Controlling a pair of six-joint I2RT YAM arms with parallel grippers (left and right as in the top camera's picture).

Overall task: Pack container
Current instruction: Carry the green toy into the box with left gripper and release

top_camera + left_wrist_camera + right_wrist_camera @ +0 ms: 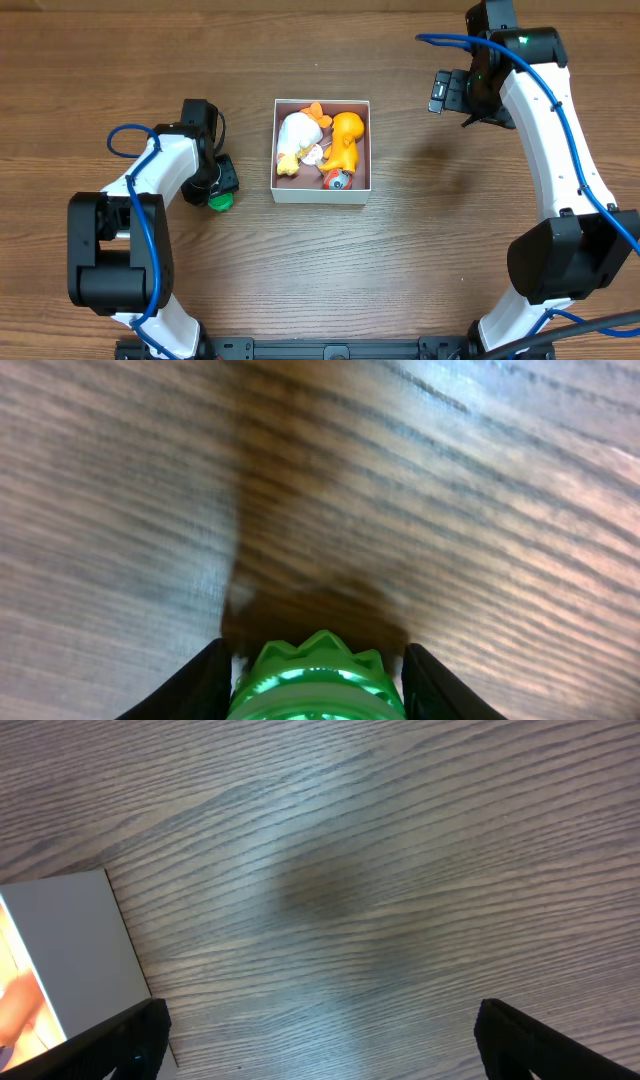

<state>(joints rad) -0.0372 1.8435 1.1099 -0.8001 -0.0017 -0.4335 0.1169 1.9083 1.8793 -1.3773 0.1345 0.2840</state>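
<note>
Next, my left gripper sets the green toy down in the box (311, 172), in between the plush toy and the small toy that is red and white.
The container (276, 150) is a shallow white-walled square box at the table's middle. It holds a white and yellow plush toy (295, 135), an orange toy (347, 135) and a small red and white toy (336, 179). My left gripper (219, 192) is left of the box, with a green ridged toy (219, 200) between its fingers; the left wrist view shows the green toy (315, 680) between the black jaws (315, 675), just above the wood. My right gripper (440, 92) is open and empty to the right of the box, whose white wall (75, 950) shows in the right wrist view.
The wooden table (420, 250) runs all around the box. The right arm's white links (550, 150) reach along the right side. The left arm's base (226, 347) stands at the lower left.
</note>
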